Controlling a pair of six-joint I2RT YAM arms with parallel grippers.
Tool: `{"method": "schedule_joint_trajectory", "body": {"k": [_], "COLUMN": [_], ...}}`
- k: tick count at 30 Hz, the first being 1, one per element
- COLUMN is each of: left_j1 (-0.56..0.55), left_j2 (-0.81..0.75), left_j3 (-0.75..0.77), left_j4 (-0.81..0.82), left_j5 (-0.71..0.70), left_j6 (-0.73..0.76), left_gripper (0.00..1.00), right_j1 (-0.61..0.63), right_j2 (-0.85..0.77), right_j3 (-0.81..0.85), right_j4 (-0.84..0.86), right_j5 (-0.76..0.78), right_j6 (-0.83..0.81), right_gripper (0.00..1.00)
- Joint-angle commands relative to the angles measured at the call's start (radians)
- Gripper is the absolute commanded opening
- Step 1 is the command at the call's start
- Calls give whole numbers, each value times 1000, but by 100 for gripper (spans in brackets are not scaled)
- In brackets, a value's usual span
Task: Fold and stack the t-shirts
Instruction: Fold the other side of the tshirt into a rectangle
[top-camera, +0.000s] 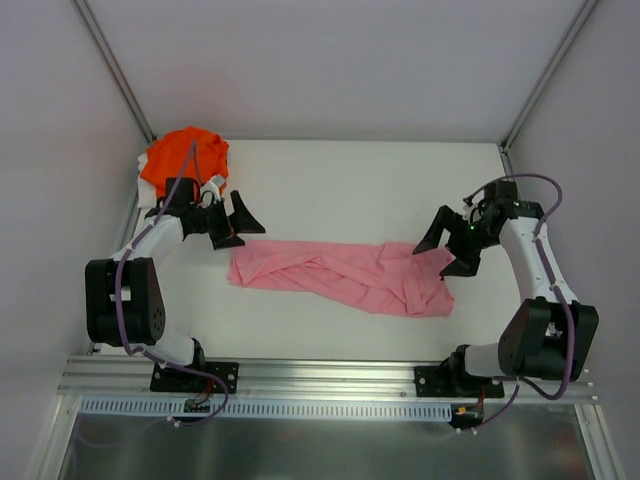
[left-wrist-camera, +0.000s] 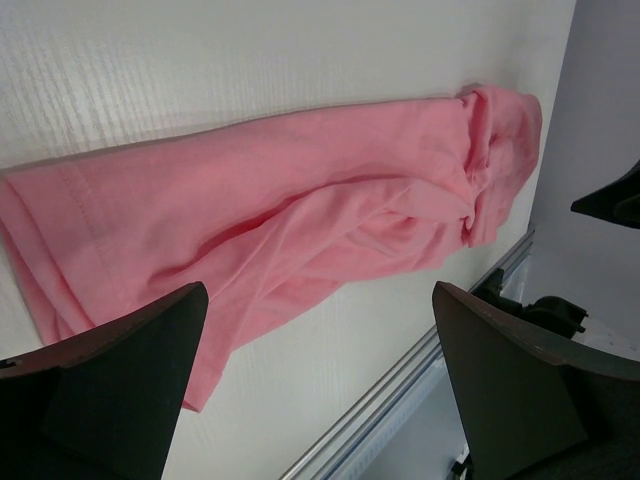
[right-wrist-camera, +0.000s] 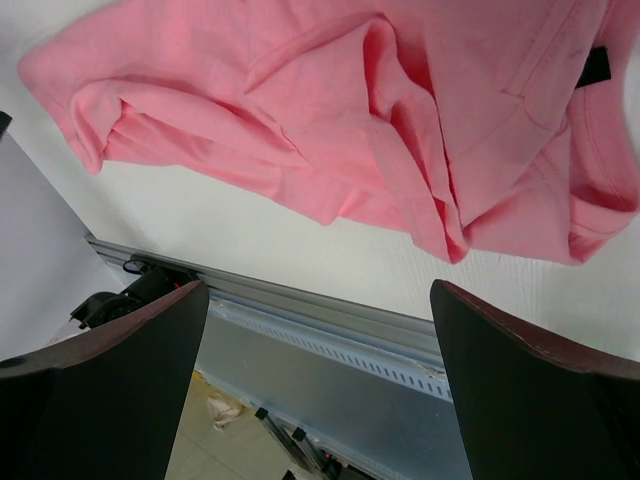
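Next, my left gripper grabs the top layer's near edge (top-camera: 248, 267) at the pink t-shirt's end closest to the orange t-shirt.
The light pink t-shirt (top-camera: 345, 277) lies crumpled in a long band across the middle of the table; it also shows in the left wrist view (left-wrist-camera: 270, 215) and the right wrist view (right-wrist-camera: 400, 120). The bright orange t-shirt (top-camera: 183, 160) is bunched in the far left corner. My left gripper (top-camera: 240, 228) is open and empty, just above the pink shirt's left end. My right gripper (top-camera: 446, 249) is open and empty, at the pink shirt's right end. Both hover off the cloth.
A metal rail (top-camera: 330, 375) runs along the table's near edge. Grey walls close in the left, back and right. A white cloth edge (top-camera: 146, 195) peeks from under the orange shirt.
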Motion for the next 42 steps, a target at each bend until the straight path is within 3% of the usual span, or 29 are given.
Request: {"method": "schedule_joint_trajectory", "body": {"k": [1,15,25,42], "left_j1": [9,9,10,12], "left_j2": [-31,-71,-169,-96], "left_j3": [-19,-8,-86,-163], "left_j4": [63,-212,-327,-209], "left_j5": [69,22,-119,-207], "left_j6": [-33,59,95,57], "left_gripper": [99,99,99,99], "right_j1": [21,75,81,79], "right_j2": [11,175,195,190], "right_j3": [81,196,201,216], "right_j4": [64,133,141,130], "right_j5": [21,13,6,4], "right_j6": [50,66,48,35], "right_gripper": [100,99,100,99]}}
